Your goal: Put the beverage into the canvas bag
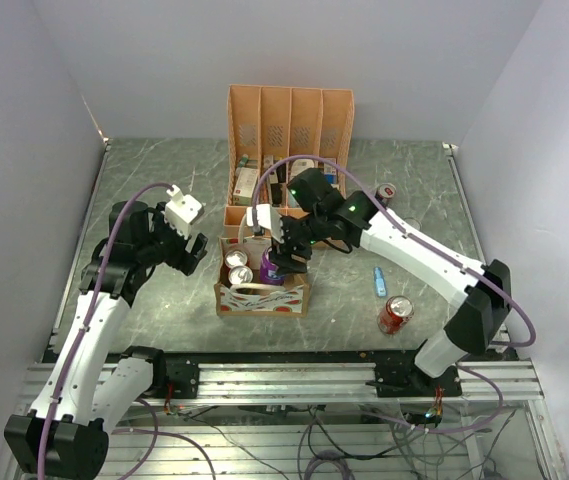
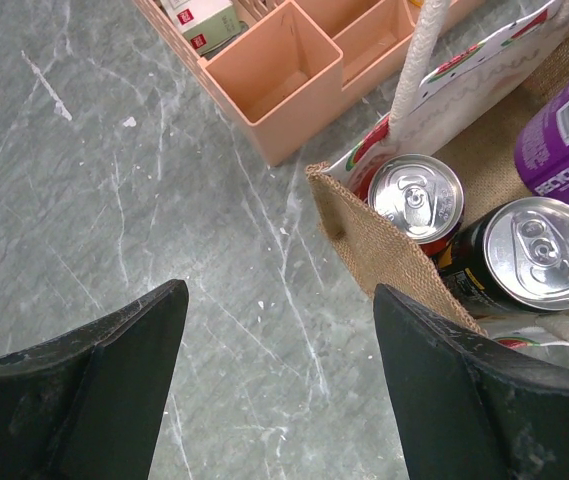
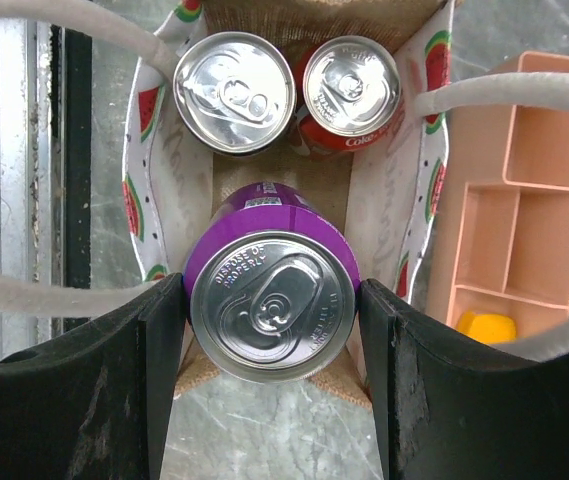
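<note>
I should let go of the purple can with my right gripper in the canvas bag, snug (image 1: pixel 262 281) (image 3: pixel 242 195) beside the dark can with the silver top.
The canvas bag (image 1: pixel 264 299) stands at the table's middle, tan with watermelon print (image 3: pixel 150 112) and white loop handles. Two cans stand in its left end, a silver-topped dark one (image 3: pixel 234 92) and a red cola can (image 3: pixel 352 90). My right gripper (image 3: pixel 269 292) is shut on the beverage, a purple can (image 3: pixel 272 305), gripping it by its sides near the top. The can hangs over the bag's right end, its lower part down between the walls (image 1: pixel 272 270). My left gripper (image 2: pixel 279 300) hangs open over bare table just left of the bag's burlap corner (image 2: pixel 374 245), holding nothing.
The peach file organiser (image 1: pixel 289 125) stands right behind the bag, with its low tray (image 2: pixel 284 70) close to the bag's handle. A red can (image 1: pixel 395 314) stands on the table at the right, a small blue object (image 1: pixel 379 281) is near it, and another can (image 1: pixel 386 191) stands further back.
</note>
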{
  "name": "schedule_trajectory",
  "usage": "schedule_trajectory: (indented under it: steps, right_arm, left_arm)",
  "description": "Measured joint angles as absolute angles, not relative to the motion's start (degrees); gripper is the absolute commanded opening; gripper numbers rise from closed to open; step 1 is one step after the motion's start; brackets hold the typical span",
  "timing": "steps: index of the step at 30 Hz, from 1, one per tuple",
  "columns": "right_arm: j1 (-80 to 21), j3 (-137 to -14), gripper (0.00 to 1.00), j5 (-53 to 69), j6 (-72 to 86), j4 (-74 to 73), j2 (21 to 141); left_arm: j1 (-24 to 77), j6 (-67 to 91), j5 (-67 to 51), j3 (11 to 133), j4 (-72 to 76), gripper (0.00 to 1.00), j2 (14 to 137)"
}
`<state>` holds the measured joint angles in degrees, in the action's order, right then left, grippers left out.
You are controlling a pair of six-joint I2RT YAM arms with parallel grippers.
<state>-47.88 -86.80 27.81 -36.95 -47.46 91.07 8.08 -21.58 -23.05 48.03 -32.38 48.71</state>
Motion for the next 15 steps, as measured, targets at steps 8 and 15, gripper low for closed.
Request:
schedule_trajectory:
  steps: [8, 15]
  right_arm:
    - [-48.2, -85.0, 0.0, 29.2, -36.7, -46.1, 93.7]
    - [-49.2, -84.1, 0.0, 29.3, -36.7, -44.4, 96.0]
  left_arm:
    - [8.1, -21.6, -22.7, 48.0, -32.4, 0.86, 48.6]
    - [8.1, -21.6, -22.5, 47.7, -32.2, 0.88, 47.9]
